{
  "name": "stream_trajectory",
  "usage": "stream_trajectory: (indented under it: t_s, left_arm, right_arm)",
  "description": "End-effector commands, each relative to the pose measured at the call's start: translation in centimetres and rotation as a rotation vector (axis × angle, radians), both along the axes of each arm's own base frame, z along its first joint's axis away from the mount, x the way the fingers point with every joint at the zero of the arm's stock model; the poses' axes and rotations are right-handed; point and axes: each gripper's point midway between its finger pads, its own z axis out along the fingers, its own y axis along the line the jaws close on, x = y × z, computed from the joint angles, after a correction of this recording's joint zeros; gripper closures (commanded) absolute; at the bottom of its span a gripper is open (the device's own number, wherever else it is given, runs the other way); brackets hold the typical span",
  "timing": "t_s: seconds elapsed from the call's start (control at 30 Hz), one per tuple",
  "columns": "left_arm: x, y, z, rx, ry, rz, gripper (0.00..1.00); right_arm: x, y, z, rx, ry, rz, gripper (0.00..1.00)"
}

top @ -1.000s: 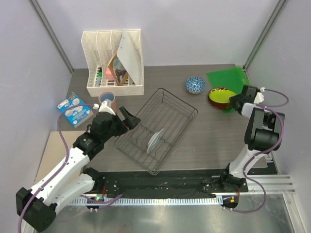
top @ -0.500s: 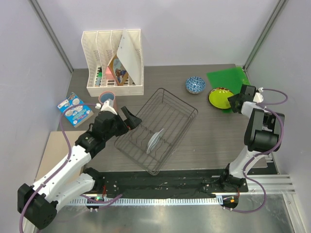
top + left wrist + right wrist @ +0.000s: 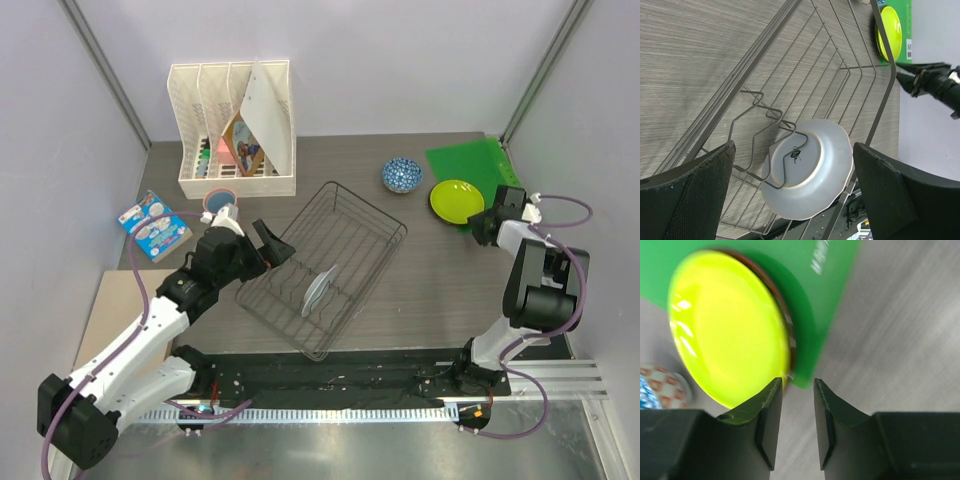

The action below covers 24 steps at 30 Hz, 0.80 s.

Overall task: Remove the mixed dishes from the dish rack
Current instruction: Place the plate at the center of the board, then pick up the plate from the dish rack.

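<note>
Next, I move my left gripper over to the white plate's upper edge (image 3: 311, 294) (image 3: 845, 184), above the wires of the dish rack, and close it there.
The black wire dish rack (image 3: 340, 250) lies askew mid-table. One white plate (image 3: 318, 290) stands on edge in its prongs, also in the left wrist view (image 3: 810, 170). My left gripper (image 3: 268, 245) is open and empty at the rack's left rim, jaws wide either side of the plate but short of it (image 3: 794, 147). My right gripper (image 3: 488, 222) is open and empty, just off the edge of a yellow-green plate (image 3: 457, 201) lying flat (image 3: 725, 325). A dark red edge shows under that plate's rim. The blue bowl (image 3: 401, 174) and pink cup (image 3: 220, 200) stand on the table.
A green mat (image 3: 465, 160) lies under the yellow-green plate at the back right. A white slotted file organizer (image 3: 235, 130) with papers stands at the back left. A blue packet (image 3: 153, 226) lies at the left edge.
The yellow-green plate went from tilted in the right gripper to lying flat; the right gripper let go and moved toward the front of the table. The left gripper edged slightly toward the rack.
</note>
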Motion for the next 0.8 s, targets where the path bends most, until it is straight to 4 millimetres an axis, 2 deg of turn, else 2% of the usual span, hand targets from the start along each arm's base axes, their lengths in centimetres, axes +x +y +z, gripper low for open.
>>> stream_trajectory:
  t_s: [0.0,0.1,0.13,0.17,0.2,0.23,0.27,0.37,0.4,0.43,0.5,0.53,0.57,0.6,0.63,0.77]
  left_arm:
    - [0.2,-0.5,2.5,-0.035,-0.064,-0.024,0.02]
    - [0.3,-0.6,2.7,-0.037,-0.068,-0.027,0.02]
    - [0.3,-0.6,2.8,-0.037,-0.069,-0.029,0.02]
    - [0.2,-0.8,3.3,-0.035,-0.085,-0.051,0.02]
    - [0.2,-1.1,3.5,-0.031,-0.091,-0.073,0.0]
    - [0.0,-1.3,3.6,-0.017,-0.097,-0.1,0.0]
    - [0.0,-1.5,4.7,0.006,-0.135,-0.133,0.0]
    - [-1.0,-2.1,4.1,0.184,-0.163,-0.241,0.0]
    - [-1.0,-2.5,5.1,0.251,-0.203,-0.236,0.0]
    - [-1.7,-2.6,3.9,0.326,-0.177,-0.268,0.0]
    - [-2.1,-2.8,3.4,0.427,-0.208,-0.302,0.0]
    - [-3.6,-4.2,2.8,0.448,-0.219,-0.371,0.0]
    - [-4.0,-4.5,2.5,0.472,-0.231,-0.384,0.0]
    - [-4.5,-5.0,2.2,0.502,-0.249,-0.411,0.0]
    - [-5.1,-5.5,2.0,0.541,-0.278,-0.418,0.0]
    - [-5.8,-6.4,0.6,0.687,-0.31,-0.454,0.0]
  right_arm:
    - [-0.5,1.3,1.5,0.031,-0.085,0.014,0.66]
    - [-1.3,3.7,2.3,0.1,-0.182,0.056,0.68]
    - [-1.2,4.8,3.2,0.113,-0.223,0.077,0.69]
    - [-1.2,5.9,6.0,0.116,-0.312,0.112,0.68]
    - [-1.4,6.7,6.9,0.109,-0.338,0.135,0.67]
    - [-1.6,8.5,8.7,0.097,-0.373,0.188,0.65]
    - [-2.1,9.2,11.7,0.057,-0.443,0.219,0.64]
    - [-3.5,12.0,16.5,0.015,-0.546,0.303,0.61]
    - [-4.6,12.5,19.3,0.004,-0.611,0.32,0.6]
    - [-5.1,12.9,20.5,0.001,-0.641,0.331,0.6]
    - [-7.0,13.6,22.3,0.012,-0.682,0.367,0.6]
    - [-7.6,14.0,23.0,0.017,-0.703,0.382,0.6]
    - [-8.1,14.2,23.5,0.02,-0.719,0.394,0.6]
    - [-8.6,14.4,23.3,0.03,-0.714,0.403,0.6]
    - [-9.3,14.8,23.9,0.033,-0.738,0.419,0.6]
    - [-10.5,15.8,23.3,0.079,-0.743,0.454,0.6]
